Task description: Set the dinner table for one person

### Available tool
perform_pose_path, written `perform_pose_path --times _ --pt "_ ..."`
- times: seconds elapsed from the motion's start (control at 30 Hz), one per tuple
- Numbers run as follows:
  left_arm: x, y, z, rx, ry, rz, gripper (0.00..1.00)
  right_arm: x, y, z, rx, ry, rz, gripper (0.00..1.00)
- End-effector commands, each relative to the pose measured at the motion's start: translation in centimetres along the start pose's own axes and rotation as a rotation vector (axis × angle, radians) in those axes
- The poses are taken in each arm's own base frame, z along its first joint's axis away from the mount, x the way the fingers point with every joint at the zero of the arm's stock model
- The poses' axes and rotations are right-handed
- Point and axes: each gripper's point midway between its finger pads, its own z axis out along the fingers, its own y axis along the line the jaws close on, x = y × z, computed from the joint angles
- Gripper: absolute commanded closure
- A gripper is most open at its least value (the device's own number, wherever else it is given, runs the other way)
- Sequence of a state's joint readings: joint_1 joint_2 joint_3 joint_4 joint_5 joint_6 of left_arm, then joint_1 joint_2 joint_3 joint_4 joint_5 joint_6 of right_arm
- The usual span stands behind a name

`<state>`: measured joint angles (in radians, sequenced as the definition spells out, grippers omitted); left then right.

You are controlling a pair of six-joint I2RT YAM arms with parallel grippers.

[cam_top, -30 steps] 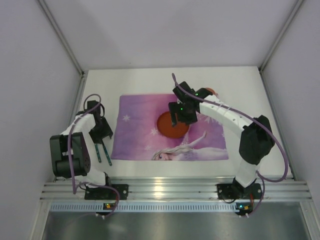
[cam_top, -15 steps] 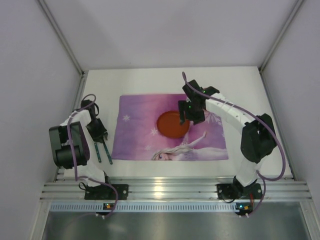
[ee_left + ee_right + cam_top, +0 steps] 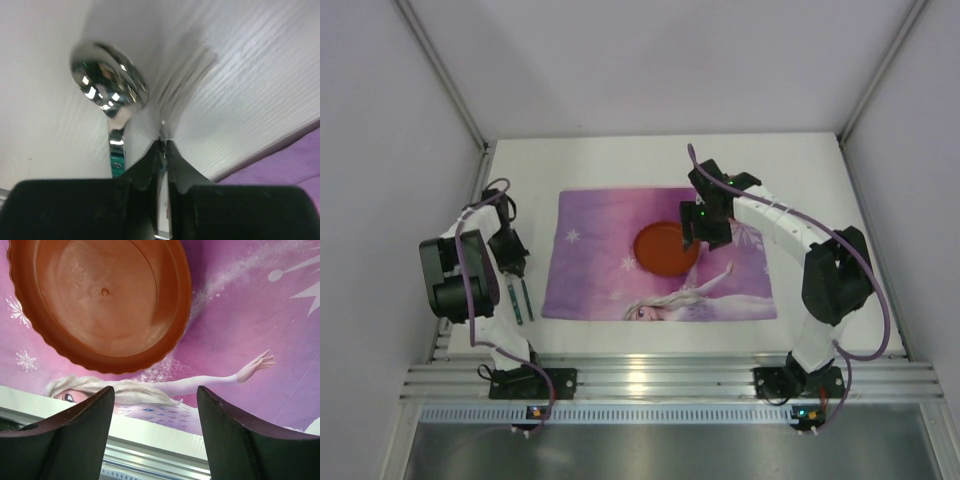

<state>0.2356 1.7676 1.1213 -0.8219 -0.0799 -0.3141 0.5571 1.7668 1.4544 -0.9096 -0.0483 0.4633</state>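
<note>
My left gripper is going to set down the fork and let go of it on the purple placemat [image 3: 601,246], between the outer white snowflake and the orange plate.
The dinner table [image 3: 800,170] is a white top. On it lies a purple princess placemat [image 3: 600,260] with an orange plate [image 3: 665,250] on it. Two green-handled utensils [image 3: 520,300] lie left of the placemat. My left gripper [image 3: 512,265] is over their necks. In the left wrist view a spoon [image 3: 109,87] lies just left of the left gripper [image 3: 163,139]. Its jaws are pressed together on a thin neck, and the second utensil beyond them is blurred. My right gripper [image 3: 694,238] hangs open at the plate's right rim. The plate [image 3: 100,295] shows ahead of that gripper [image 3: 155,392].
A ribbed aluminium rail [image 3: 670,380] runs along the near edge, with both arm bases bolted to it. Grey walls close in the table on the left, right and back. The placemat [image 3: 250,315] reaches almost to the near edge.
My left gripper has closed and pulled back slightly over the utensil necks, and the utensils shifted a little. The right gripper moved right, off the plate's centre, and stayed open.
</note>
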Motion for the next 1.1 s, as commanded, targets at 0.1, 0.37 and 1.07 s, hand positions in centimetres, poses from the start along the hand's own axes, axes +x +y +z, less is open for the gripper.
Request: perform_pose_path --times 0.1,0.37,1.07 --pt "-10.8 -5.1 -10.1 0.149 -0.443 0.138 1.00 -1.5 0.1 -2.3 -0.026 -0.066 0.000 0.33" --pt "-8.5 -17.3 -13.6 0.342 -0.453 0.339 1.00 0.2 -1.2 -3.3 -0.007 -0.079 0.025 0.34" --pt "0.0 -21.8 -5.0 0.252 -0.208 0.330 0.42 6.2 -5.9 -5.6 0.027 -0.106 0.124 0.33"
